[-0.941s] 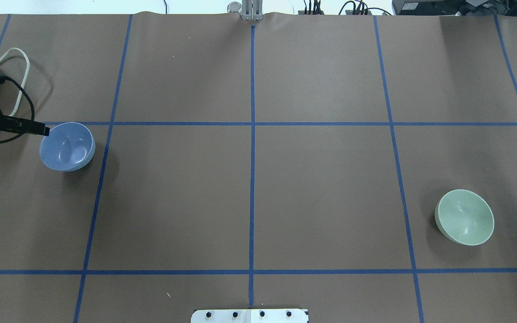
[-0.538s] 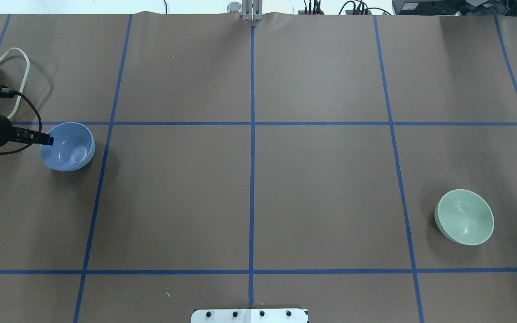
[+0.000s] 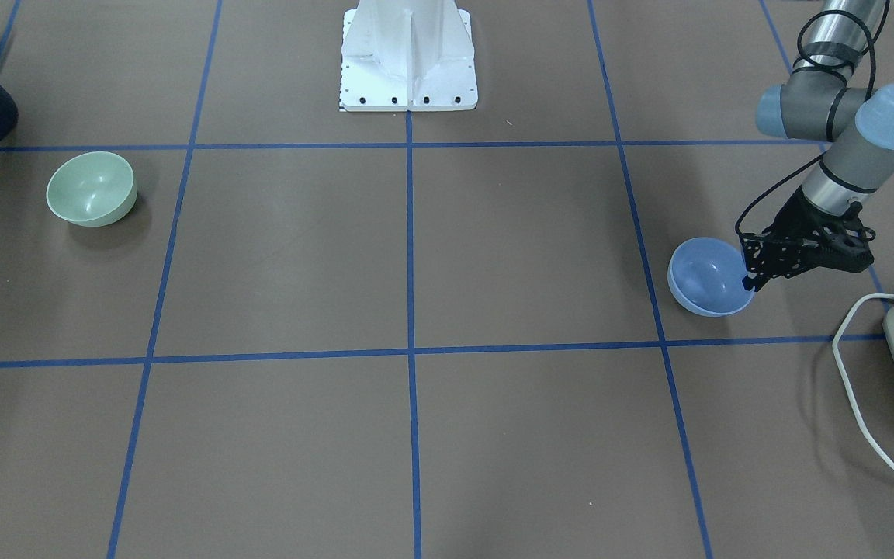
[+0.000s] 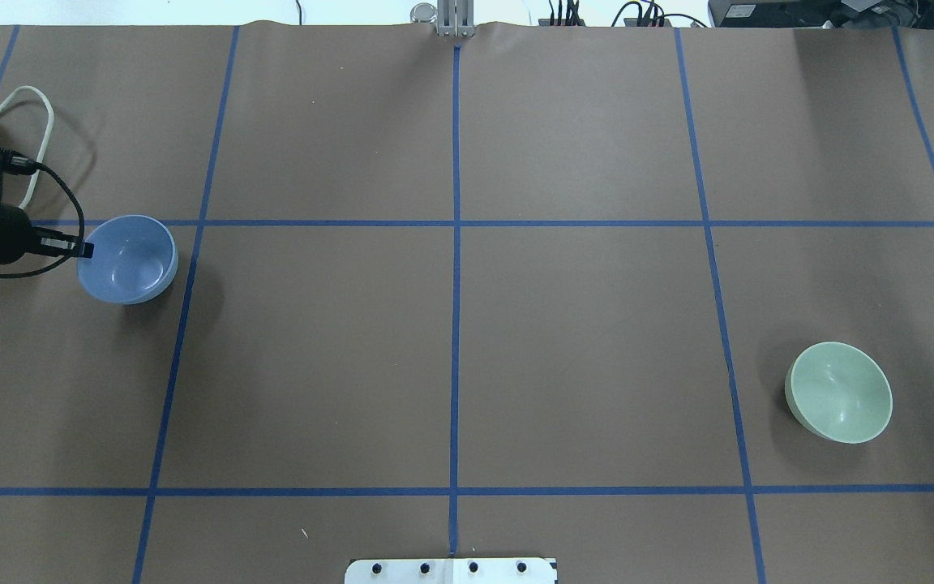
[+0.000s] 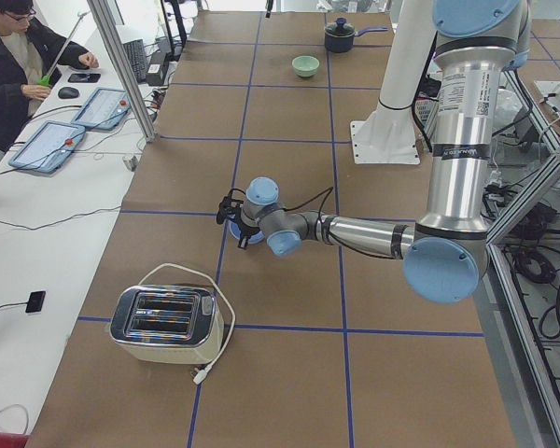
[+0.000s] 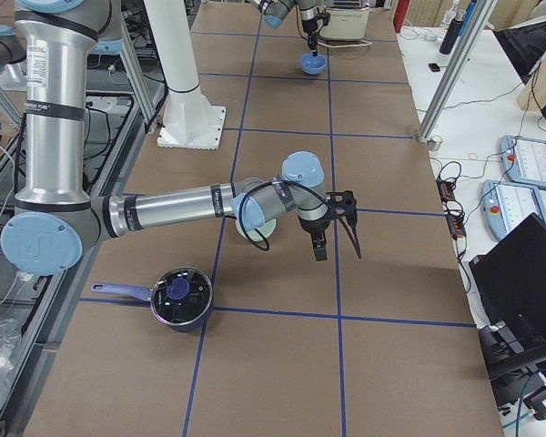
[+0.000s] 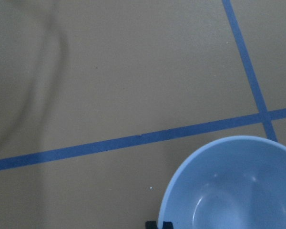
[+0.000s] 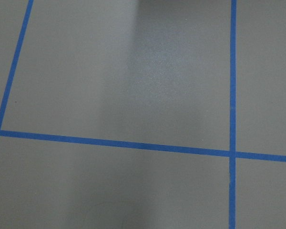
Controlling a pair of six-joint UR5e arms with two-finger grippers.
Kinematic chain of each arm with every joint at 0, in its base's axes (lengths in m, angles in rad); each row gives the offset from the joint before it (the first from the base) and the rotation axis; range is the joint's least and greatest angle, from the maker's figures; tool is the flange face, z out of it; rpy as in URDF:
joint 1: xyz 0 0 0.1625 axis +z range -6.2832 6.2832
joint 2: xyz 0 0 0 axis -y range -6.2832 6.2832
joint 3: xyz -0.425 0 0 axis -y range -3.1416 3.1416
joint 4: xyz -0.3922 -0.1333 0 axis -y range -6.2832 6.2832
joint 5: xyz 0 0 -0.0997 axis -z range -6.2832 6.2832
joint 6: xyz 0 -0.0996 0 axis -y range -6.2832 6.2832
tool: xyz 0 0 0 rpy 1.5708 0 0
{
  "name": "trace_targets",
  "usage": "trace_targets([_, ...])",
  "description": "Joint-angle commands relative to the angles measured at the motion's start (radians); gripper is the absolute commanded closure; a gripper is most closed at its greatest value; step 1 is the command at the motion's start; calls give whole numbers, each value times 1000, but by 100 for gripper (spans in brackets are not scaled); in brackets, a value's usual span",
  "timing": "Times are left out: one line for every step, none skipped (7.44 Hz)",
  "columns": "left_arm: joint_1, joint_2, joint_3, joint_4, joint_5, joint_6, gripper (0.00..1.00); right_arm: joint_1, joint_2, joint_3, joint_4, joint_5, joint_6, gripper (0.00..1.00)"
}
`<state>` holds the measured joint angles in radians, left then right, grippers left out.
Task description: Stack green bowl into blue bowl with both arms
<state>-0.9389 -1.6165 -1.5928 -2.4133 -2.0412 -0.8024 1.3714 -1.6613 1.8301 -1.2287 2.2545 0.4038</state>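
I need to set the blue bowl, which looks slightly raised now, down with my left gripper on the blue line running out from the white stand [image 3: 407, 251].
The blue bowl [image 4: 130, 261] sits at the table's left, and also shows in the front view [image 3: 707, 277] and in the left wrist view [image 7: 229, 191]. My left gripper [image 4: 83, 250] is shut on its near-left rim [image 3: 750, 278], and the bowl looks slightly raised. The green bowl [image 4: 840, 393] rests upright on the table's right, also in the front view [image 3: 91, 189]. My right gripper [image 6: 320, 248] shows only in the exterior right view, hovering beside the green bowl [image 6: 251, 228]; it is open.
A toaster [image 5: 168, 322] with a white cable [image 3: 858, 373] stands just beyond the blue bowl on the left. A dark navy lidded pot [image 6: 177, 296] stands at the table's right end. The white stand [image 3: 408, 54] is at the robot's base.
The left gripper has closed on the blue bowl's rim. The bowl has shifted slightly right and away from the robot and looks levelled or lifted. The green bowl has not moved.
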Motion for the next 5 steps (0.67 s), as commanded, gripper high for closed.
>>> trace_targets([0,-19,-128,76,-7,-49,100,0,2,0,0,0,1,0])
trace_targets([2,-119,-206,249,-4,-128,100,0,0,0,0,0,1,0])
trace_targets([43,-238,-238,407,4,-176,100,-2,2,0,0,2,1,0])
trace_targets([128,-361,-225,513,24,-217,100,-2,2,0,0,4,3,0])
trace_targets([219,-479,-199,618,130,-285,100,-3,2,0,0,5,4,0])
